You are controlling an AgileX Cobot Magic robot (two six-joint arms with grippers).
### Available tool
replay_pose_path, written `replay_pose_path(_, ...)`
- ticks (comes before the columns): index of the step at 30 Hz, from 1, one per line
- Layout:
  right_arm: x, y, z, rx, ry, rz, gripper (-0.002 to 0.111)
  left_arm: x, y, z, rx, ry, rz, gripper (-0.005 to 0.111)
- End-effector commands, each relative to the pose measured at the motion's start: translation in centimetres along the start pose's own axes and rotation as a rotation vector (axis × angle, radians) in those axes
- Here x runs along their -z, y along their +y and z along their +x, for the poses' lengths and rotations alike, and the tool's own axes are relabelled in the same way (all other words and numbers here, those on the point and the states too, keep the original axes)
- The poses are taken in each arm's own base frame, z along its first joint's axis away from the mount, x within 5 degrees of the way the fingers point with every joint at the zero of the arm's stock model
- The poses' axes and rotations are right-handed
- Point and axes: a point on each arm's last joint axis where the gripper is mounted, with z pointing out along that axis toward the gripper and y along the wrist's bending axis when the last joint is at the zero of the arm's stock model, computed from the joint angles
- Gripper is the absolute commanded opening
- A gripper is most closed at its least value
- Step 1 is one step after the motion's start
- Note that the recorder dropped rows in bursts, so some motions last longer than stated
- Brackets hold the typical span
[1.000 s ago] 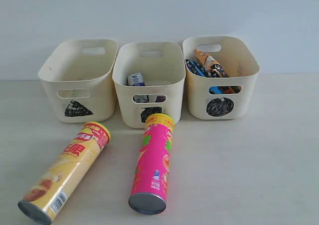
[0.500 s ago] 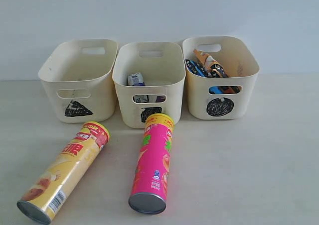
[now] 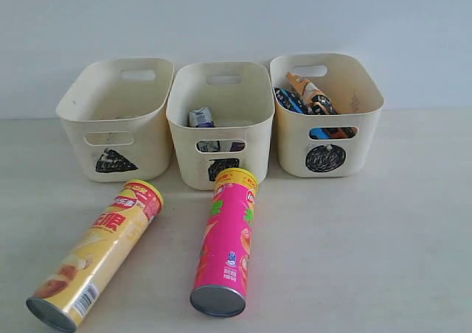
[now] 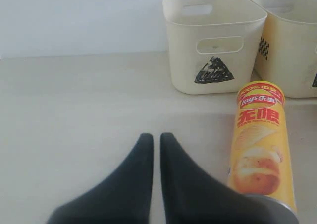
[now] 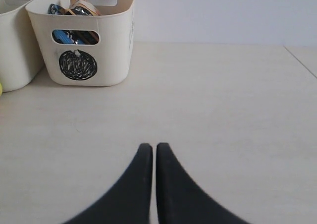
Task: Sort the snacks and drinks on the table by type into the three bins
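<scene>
My left gripper will move to the yellow chip tube next and close around its big red letters [image 3: 110, 222] [image 4: 258, 116], just under the logo.
A yellow chip tube [image 3: 99, 252] and a pink-red chip tube [image 3: 226, 241] lie on the table [image 3: 354, 244] in front of three cream bins. The triangle bin [image 3: 118, 119] at the left looks empty. Drink cartons [image 3: 201, 118] sit in the middle square bin [image 3: 221, 123]. The circle bin [image 3: 326, 112] at the right holds the orange bag [image 3: 310, 90] and the blue bag [image 3: 286, 99]. Neither gripper shows in the exterior view. My left gripper [image 4: 156, 137] is shut and empty over bare table, beside the yellow chip tube [image 4: 258, 140]. My right gripper [image 5: 153, 147] is shut and empty, well short of the circle bin [image 5: 84, 40].
A pale wall rises right behind the bins. A seam in the table surface [image 5: 299, 60] runs at the far right of the right wrist view. Open table surface lies to the right of the pink-red tube.
The yellow tube shifted very slightly between the earlier frames and now; nothing else moved.
</scene>
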Motion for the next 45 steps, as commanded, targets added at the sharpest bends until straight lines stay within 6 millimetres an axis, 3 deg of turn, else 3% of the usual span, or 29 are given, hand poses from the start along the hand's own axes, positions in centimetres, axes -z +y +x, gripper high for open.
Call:
replay_pose_path(1, 0.0, -0.1, 0.1, 0.016, -0.004, 0.008, 0.000, 0.1, 0.0, -0.2, 0.007, -0.019, -0.002, 0.004)
replay_pose_path(10, 0.0, -0.1, 0.1, 0.016, -0.004, 0.008, 0.000, 0.1, 0.0, -0.2, -0.001, -0.019, -0.002, 0.004)
replay_pose_path(14, 0.0, -0.1, 0.1, 0.016, -0.004, 0.008, 0.000, 0.1, 0.1, -1.2, -0.152, -0.122, -0.027, 0.004)
replay_pose_path(21, 0.0, -0.1, 0.1, 0.016, -0.004, 0.008, 0.000, 0.4, 0.1, -2.7, -0.009, -0.293, -0.014, 0.004)
replay_pose_path(26, 0.0, -0.1, 0.1, 0.016, -0.004, 0.008, 0.000, 0.6, 0.2, -3.1, 0.310, -0.347, 0.033, 0.004)
replay_pose_path(34, 0.0, -0.1, 0.1, 0.016, -0.004, 0.008, 0.000, 1.1, 0.4, -4.2, 0.446, -0.476, 0.064, 0.004)
replay_pose_path(39, 0.0, -0.1, 0.1, 0.016, -0.004, 0.008, 0.000, 1.5, 0.5, -7.4, 0.440, -0.499, 0.067, 0.004)
replay_pose_path(45, 0.0, -0.1, 0.1, 0.016, -0.004, 0.008, 0.000, -0.1, 0.6, -12.3, 0.396, -0.434, 0.053, 0.004)
